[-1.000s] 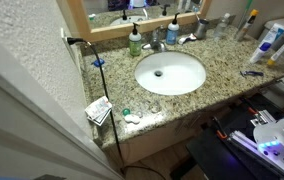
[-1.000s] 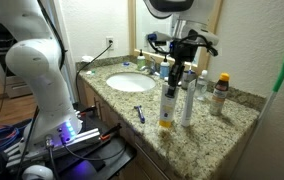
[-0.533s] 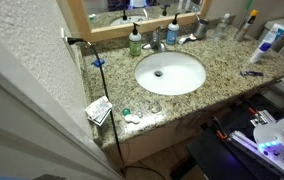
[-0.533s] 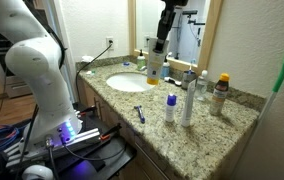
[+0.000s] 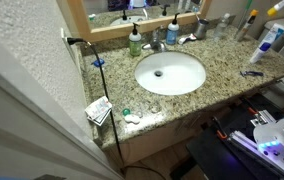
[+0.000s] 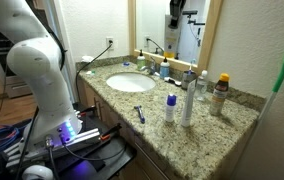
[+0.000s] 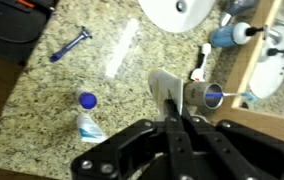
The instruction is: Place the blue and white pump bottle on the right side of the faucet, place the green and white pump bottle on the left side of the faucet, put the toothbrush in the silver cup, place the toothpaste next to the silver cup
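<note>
I will release the toothpaste between the clear bottle and the orange-topped bottle (image 5: 233, 30), near the counter's back.
The green and white pump bottle (image 5: 134, 41) stands left of the faucet (image 5: 156, 41) and the blue and white pump bottle (image 5: 172, 31) right of it, at the counter's back. My gripper (image 7: 175, 106) is high above the counter's right end, shut on the thin flat end of a white tube (image 7: 165, 86); it also shows in an exterior view (image 6: 177, 15). In the wrist view the silver cup (image 7: 206, 96) stands by the mirror frame with a thin pale stick (image 7: 238, 94), seemingly the toothbrush, jutting from it. A small white object (image 7: 199, 70) with red marking lies beside the cup.
The oval sink (image 5: 170, 72) fills the counter's middle. A blue razor (image 6: 139, 113) lies near the front edge. A small blue-capped bottle (image 6: 170, 108), a tall white bottle (image 6: 187, 98) and two more bottles (image 6: 220, 92) stand at the counter's right end. The mirror frame (image 7: 250, 70) runs behind.
My gripper, closed on the white tube from among the right-end bottles, lifted it up and back, well above the counter. The pump bottles and cup have not moved.
</note>
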